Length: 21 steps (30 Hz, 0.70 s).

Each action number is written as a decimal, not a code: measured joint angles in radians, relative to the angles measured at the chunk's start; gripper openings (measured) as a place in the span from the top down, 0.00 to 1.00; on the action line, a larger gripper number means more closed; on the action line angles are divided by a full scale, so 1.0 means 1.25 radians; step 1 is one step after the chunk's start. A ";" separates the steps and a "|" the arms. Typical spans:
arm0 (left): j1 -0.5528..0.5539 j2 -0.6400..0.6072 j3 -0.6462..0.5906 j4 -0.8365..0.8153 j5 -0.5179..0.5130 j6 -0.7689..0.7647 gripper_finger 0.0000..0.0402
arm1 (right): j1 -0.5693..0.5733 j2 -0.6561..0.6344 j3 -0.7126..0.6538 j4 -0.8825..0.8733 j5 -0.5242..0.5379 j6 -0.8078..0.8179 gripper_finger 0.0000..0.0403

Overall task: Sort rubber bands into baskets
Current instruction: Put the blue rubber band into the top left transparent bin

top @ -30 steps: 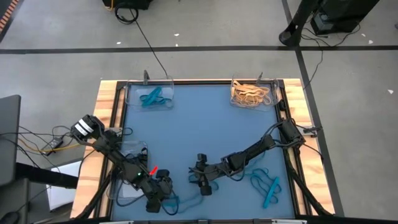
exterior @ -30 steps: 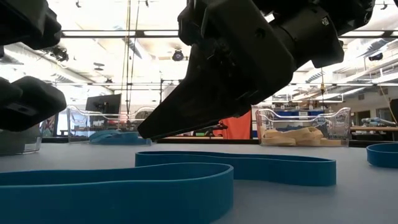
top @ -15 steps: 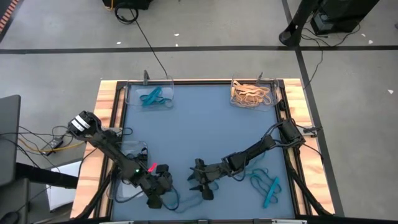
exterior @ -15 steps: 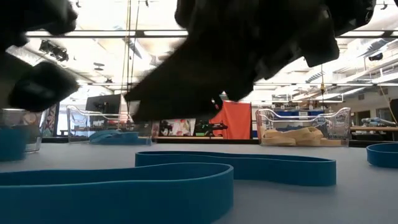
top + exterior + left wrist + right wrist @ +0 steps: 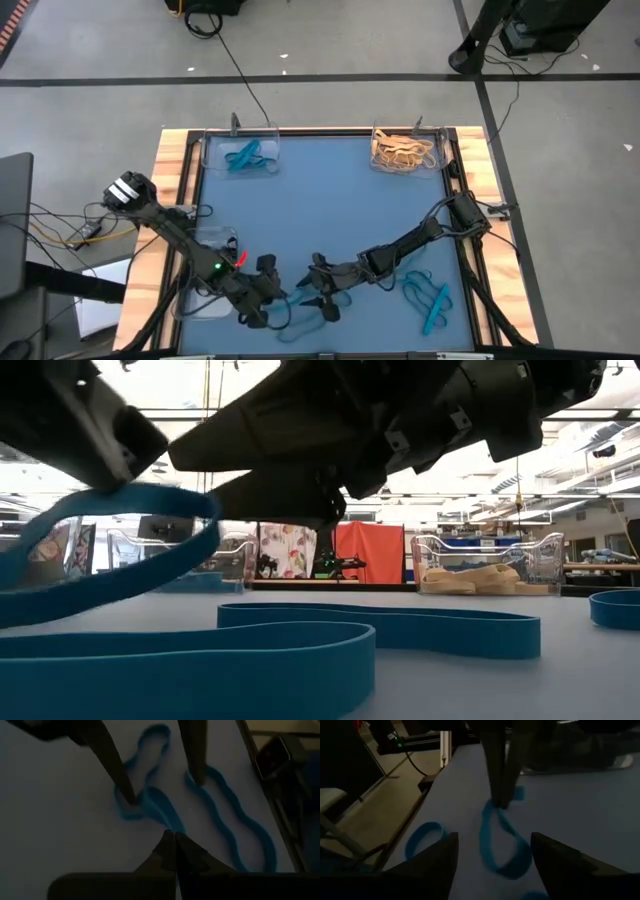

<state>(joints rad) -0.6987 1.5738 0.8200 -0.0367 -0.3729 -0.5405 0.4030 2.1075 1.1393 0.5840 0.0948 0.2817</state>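
Observation:
My right gripper should take the rubber band's hanging loop (image 5: 513, 866) while my left gripper takes a new hold, because the blue rubber band sits shallow in my left gripper's fingers.
My left gripper (image 5: 266, 302) is shut on a blue rubber band (image 5: 150, 802) near the table's front edge, left of the middle. My right gripper (image 5: 322, 294) faces it, open. In the left wrist view its fingers (image 5: 117, 775) stand over that band and over a second blue band (image 5: 235, 827), which lies flat. One clear basket (image 5: 240, 152) at the far left holds blue bands. Another basket (image 5: 405, 148) at the far right holds tan ones. A third basket (image 5: 205, 285) sits under my left arm. My left gripper pinches the blue band at one end of the loop (image 5: 167, 822) between its shut fingertips, slanting down from the table's left. That end is raised (image 5: 130, 550), and the far part of the loop (image 5: 502, 852) hangs in the air too. My right gripper: I cannot tell whether its finger touches the band.
More blue bands (image 5: 430, 302) lie near the right front corner, under my right arm. A long blue band (image 5: 300, 635) lies close to the low camera. Wooden rails (image 5: 170, 180) frame the blue table top.
My left gripper has shut on the blue band and risen a little, tipping its fingers toward level. The band's held end has come up off the table, and the rest has come up too. My right gripper has tipped its fingers upward, still open.

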 joint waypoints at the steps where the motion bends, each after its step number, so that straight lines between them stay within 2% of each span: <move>1: 0.005 0.000 0.000 0.006 -0.001 0.007 1.00 | 0.000 0.000 0.000 0.001 0.000 -0.008 0.35; 5: 0.020 0.000 0.000 0.021 -0.003 0.011 1.00 | 0.000 0.000 0.000 -0.002 0.000 -0.016 0.40; 8: 0.027 0.000 0.001 0.016 -0.003 0.011 1.00 | 0.000 0.000 0.000 -0.004 0.000 -0.016 0.49; 16: 0.031 0.000 0.001 0.020 -0.012 -0.007 0.99 | 0.000 0.000 0.000 -0.010 0.013 -0.018 0.95; 21: 0.031 -0.009 0.001 0.003 -0.067 -0.040 0.96 | -0.005 -0.001 0.000 -0.010 0.055 0.001 0.95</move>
<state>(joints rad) -0.6605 1.5630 0.8207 -0.0328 -0.4568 -0.5908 0.3966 2.1068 1.1393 0.5720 0.1631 0.2826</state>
